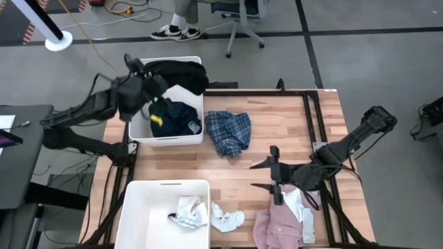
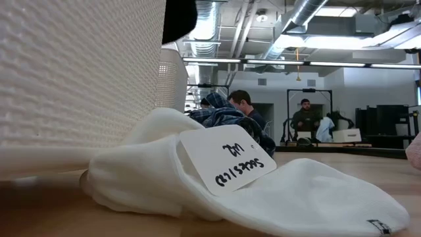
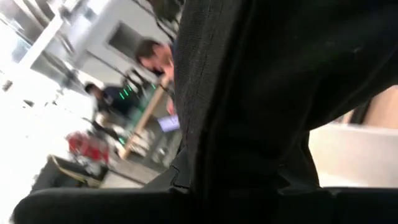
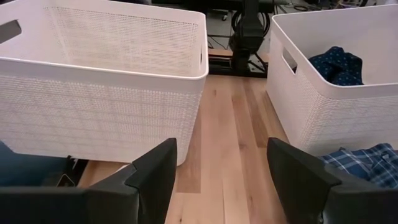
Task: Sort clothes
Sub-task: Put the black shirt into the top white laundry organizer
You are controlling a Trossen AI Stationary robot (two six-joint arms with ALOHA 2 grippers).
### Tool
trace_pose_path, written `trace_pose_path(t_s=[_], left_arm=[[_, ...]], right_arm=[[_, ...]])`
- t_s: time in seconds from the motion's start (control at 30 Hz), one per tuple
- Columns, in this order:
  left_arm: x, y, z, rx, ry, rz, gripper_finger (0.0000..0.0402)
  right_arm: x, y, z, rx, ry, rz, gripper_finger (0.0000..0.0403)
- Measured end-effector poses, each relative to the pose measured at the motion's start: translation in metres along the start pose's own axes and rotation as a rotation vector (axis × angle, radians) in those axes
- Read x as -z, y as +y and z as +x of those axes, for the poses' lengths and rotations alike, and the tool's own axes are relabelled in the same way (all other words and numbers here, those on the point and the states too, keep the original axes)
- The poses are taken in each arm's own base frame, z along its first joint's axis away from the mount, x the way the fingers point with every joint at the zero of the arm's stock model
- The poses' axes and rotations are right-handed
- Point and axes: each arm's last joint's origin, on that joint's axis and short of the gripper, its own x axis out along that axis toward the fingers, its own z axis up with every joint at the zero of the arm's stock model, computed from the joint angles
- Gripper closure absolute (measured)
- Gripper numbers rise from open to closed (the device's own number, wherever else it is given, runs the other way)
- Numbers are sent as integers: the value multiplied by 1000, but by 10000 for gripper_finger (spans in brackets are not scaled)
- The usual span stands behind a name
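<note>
The robot's left gripper should drop the black top in the far white bin (image 1: 169, 95), beyond the navy dotted shirt. The black top now spreads over that bin's corner.
My left gripper (image 1: 149, 88) is over the far white bin (image 1: 197, 137) and shut on the black top (image 1: 181, 73), which spreads over the bin's far right corner and fills the left wrist view (image 3: 267, 93). The navy dotted shirt (image 1: 178, 117) lies inside that bin. The blue plaid shirt (image 1: 229, 131) lies crumpled on the table beside the bin. My right gripper (image 1: 275, 176) hovers open at mid-table, nothing between its fingers (image 4: 155, 177). The pink shirt (image 1: 277, 225) lies at the near edge. One white sock (image 1: 191, 211) lies in the near bin (image 1: 138, 200), and another (image 1: 227, 220) on the table. My left gripper is shut on the black top. The cloth (image 3: 249, 137) hangs right in front of the fingers and hides the place of contact, so which part it has cannot be told. In the high view the top bunches from the gripper over the bin's far rim (image 1: 197, 63).
The two white bins take up the table's left side. Bare wood (image 1: 291, 124) lies between the plaid shirt and the right arm. In the low view a tagged white sock (image 2: 250, 191) lies close by the near bin's wall (image 2: 79, 79). People are in the room beyond, one of them sitting on a chair.
</note>
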Motion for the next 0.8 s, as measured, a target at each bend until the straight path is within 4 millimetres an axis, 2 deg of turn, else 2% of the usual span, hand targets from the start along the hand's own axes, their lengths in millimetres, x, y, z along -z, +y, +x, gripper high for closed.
trace_pose_path(t_s=[0.27,0.53,0.8], left_arm=[[39,2,67,81,252,35,335],[86,2,118,277,455,-45,335],[115,-22,162,423,626,-33,335]], right_arm=[[0,-1,0,5,0,1,143],[2,-1,0,10,20,10,143],[13,-1,4,16,46,3,143]])
